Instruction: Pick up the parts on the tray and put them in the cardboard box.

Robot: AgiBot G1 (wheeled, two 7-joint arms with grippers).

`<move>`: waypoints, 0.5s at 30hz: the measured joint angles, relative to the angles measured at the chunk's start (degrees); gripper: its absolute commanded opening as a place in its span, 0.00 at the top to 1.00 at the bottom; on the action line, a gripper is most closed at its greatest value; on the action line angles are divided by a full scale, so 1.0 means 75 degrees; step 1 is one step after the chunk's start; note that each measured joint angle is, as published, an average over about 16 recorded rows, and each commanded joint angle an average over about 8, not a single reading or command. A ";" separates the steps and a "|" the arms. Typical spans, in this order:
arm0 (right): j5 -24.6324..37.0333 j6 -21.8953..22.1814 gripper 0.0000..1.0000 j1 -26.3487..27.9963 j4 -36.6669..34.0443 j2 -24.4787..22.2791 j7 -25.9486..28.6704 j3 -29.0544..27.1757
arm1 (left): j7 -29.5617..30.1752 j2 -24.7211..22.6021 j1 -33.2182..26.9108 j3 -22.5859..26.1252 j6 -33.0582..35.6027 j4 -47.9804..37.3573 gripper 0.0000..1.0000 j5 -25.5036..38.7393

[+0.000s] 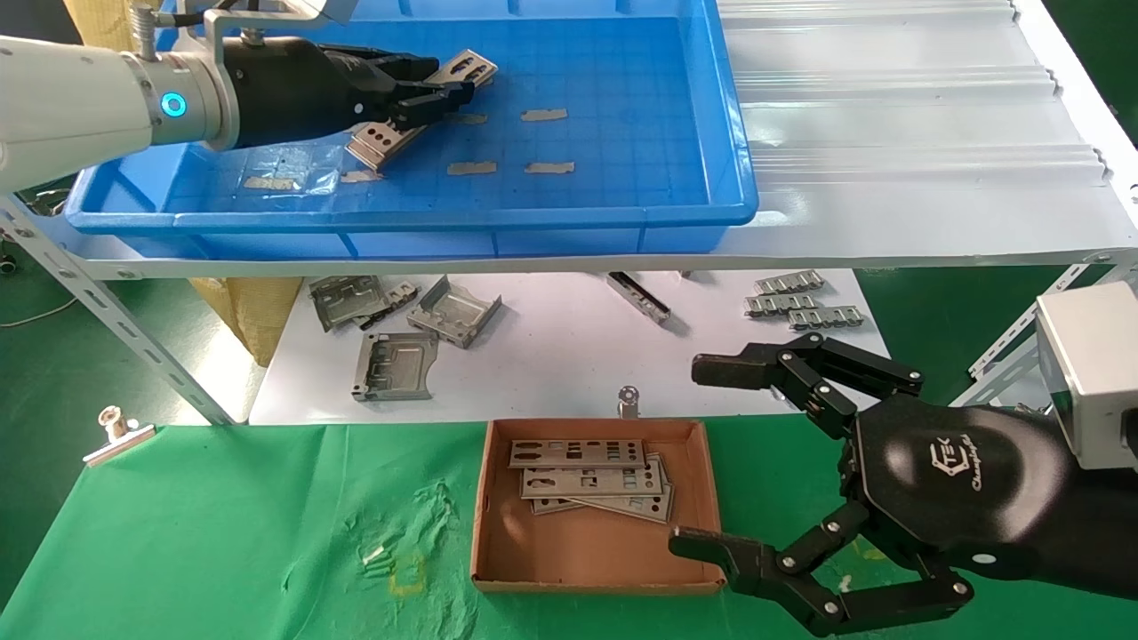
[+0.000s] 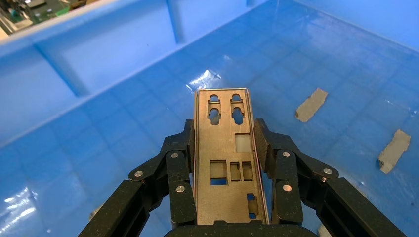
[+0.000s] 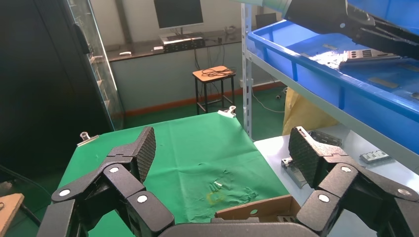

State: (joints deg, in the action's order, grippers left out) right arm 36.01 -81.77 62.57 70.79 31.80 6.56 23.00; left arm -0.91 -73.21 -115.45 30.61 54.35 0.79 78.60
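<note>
Another plate sits tight under the upper plate within my left gripper's fingers, so that gripper should open and take just the upper plate (image 2: pixel 222 143) before it lifts.
The blue tray (image 1: pixel 693 213) sits on the upper shelf. My left gripper (image 1: pixel 437 87) reaches into it and is shut across the width of a silver-grey punched plate (image 1: pixel 378 142). In the left wrist view the fingers (image 2: pixel 184 148) clamp the plate's (image 2: pixel 222 148) long edges over the tray floor (image 2: pixel 99 148). A second plate may lie under it. The cardboard box (image 1: pixel 484 498) lies on the green cloth and holds four plates (image 1: pixel 587 476). My right gripper (image 1: pixel 701 455) is open and empty beside the box's right wall. The right wrist view (image 3: pixel 223 150) shows the box's edge (image 3: pixel 257 210).
Beige tape scraps (image 1: pixel 544 115) dot the tray floor. Bent metal brackets (image 1: pixel 396 364) and linked grey strips (image 1: pixel 800 302) lie on the white sheet under the shelf. A slanted shelf brace (image 1: pixel 116 329) stands at the left. A clip (image 1: pixel 116 436) holds the green cloth.
</note>
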 measured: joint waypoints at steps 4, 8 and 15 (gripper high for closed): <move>0.0000 0.0000 0.00 0.0000 0.0000 0.0000 0.0000 0.0000 | -0.0069 0.0043 -0.0094 -0.0031 0.0090 0.0034 1.00 -0.0044; 0.0000 0.0000 0.00 0.0000 0.0000 0.0000 0.0000 0.0000 | -0.0147 0.0094 -0.0184 -0.0065 0.0200 0.0056 1.00 -0.0093; 0.0000 0.0000 0.00 0.0000 0.0000 0.0000 0.0000 0.0000 | -0.0298 0.0125 -0.0205 -0.0093 0.0263 0.0022 1.00 -0.0133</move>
State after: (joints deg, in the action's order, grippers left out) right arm 36.01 -81.77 62.57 70.79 31.80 6.56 23.00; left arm -3.14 -72.27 -116.98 29.91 56.33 0.95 77.61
